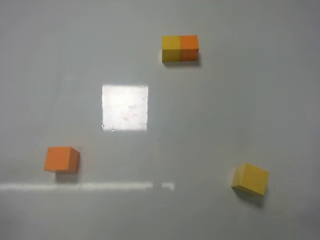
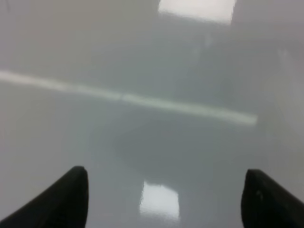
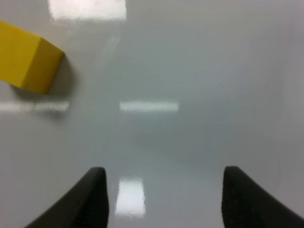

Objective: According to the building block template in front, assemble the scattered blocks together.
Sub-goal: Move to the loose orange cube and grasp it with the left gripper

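Observation:
The robot's left gripper should next move to the single orange cube, which lies apart from the template bar, and close on the cube's opposite sides [image 1: 61, 159].
The template bar [image 1: 180, 48], yellow half on the left and orange half on the right, lies at the far middle of the table. The single orange cube [image 1: 61, 159] sits at the near left. The single yellow cube [image 1: 250, 179] sits at the near right, turned at an angle; it also shows in the right wrist view [image 3: 26, 58]. Neither arm shows in the exterior high view. My left gripper [image 2: 164, 199] is open and empty over bare table. My right gripper [image 3: 164, 199] is open and empty, apart from the yellow cube.
The glossy grey table [image 1: 210, 120] carries a bright square reflection [image 1: 125, 107] in the middle and a thin light streak [image 1: 85, 186] near the front.

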You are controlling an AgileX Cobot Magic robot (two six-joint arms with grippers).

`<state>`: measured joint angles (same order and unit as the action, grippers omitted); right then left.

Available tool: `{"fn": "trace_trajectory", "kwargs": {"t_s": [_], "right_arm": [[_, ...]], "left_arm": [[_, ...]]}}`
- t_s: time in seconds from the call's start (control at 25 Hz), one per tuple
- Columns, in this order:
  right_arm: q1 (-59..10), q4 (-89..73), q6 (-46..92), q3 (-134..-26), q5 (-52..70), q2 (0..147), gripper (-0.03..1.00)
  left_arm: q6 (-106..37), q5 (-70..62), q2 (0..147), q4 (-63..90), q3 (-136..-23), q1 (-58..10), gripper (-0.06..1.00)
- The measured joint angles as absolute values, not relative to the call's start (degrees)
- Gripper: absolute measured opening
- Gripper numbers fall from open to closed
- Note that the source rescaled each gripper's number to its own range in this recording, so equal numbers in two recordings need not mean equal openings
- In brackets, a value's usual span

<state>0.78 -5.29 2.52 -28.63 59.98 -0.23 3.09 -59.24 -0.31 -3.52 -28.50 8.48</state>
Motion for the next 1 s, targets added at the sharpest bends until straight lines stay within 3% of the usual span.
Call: {"fn": "trace_trajectory", "kwargs": {"t_s": [0.48, 0.64, 0.8, 1.0], "right_arm": [[0.8, -5.3, 2.5, -28.6, 60.0, -0.2, 0.35], [0.8, -5.3, 2.5, -28.6, 60.0, -0.2, 0.35], [0.8, -5.3, 2.5, -28.6, 60.0, -0.2, 0.35], [0.8, -5.3, 2.5, -28.6, 60.0, -0.2, 0.35]], "left_arm": [[2.3, -59.2, -0.3, -4.1, -29.0, 8.5, 0.78], [-4.9, -58.5, 3.1, 0.0, -37.2, 8.5, 0.78], [-16.7, -57.9, 13.3, 9.8, -49.8, 8.5, 0.78], [-47.2, -60.7, 25.0, 25.9, -61.5, 8.5, 0.78]]}}
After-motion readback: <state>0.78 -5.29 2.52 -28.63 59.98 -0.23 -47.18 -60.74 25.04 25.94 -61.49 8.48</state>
